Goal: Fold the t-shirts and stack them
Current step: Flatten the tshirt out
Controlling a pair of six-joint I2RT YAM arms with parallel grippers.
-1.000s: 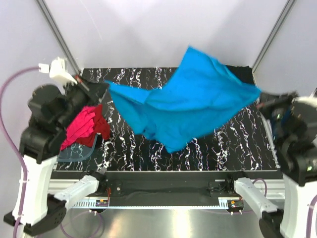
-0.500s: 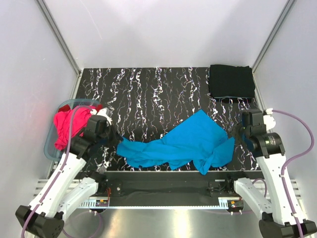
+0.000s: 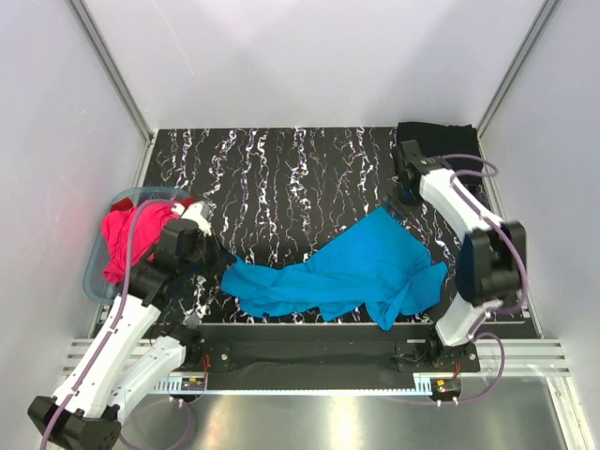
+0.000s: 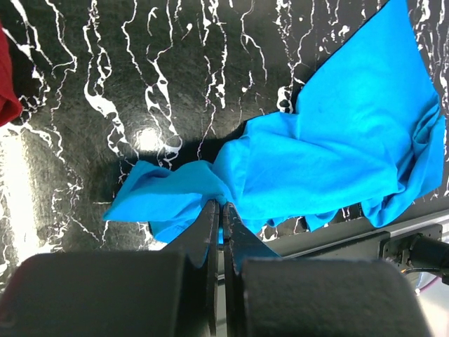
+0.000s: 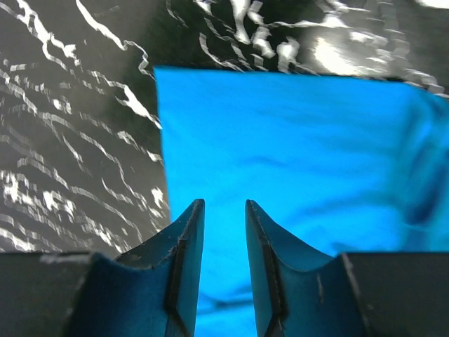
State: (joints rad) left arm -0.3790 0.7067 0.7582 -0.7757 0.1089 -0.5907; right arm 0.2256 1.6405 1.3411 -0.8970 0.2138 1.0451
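I should use my right gripper to grab the far corner (image 3: 381,210) (image 5: 160,71) of the turquoise-blue t-shirt, the corner closest to the folded black t-shirt.
A turquoise-blue t-shirt (image 3: 347,272) lies crumpled across the near middle of the black marbled table. My left gripper (image 3: 223,262) is shut on its left end; in the left wrist view the jaws (image 4: 221,205) pinch a fold of the turquoise cloth (image 4: 337,140). My right gripper (image 3: 399,199) hovers at the shirt's far corner. In the right wrist view it (image 5: 224,203) stands open over the turquoise cloth (image 5: 295,140) with nothing between its fingers. A folded black t-shirt (image 3: 439,148) lies at the back right. Magenta and red t-shirts (image 3: 131,236) are heaped at the left.
A translucent pale-blue tub (image 3: 94,274) at the left edge holds the magenta and red heap. The red cloth (image 4: 5,77) shows at the left wrist view's edge. The table's front edge (image 3: 328,326) runs just below the turquoise shirt. Frame posts stand at both back corners.
The turquoise shirt, held stretched in the air a second ago, has dropped onto the table. My right gripper has let go and swung back to the shirt's far corner. The left still grips.
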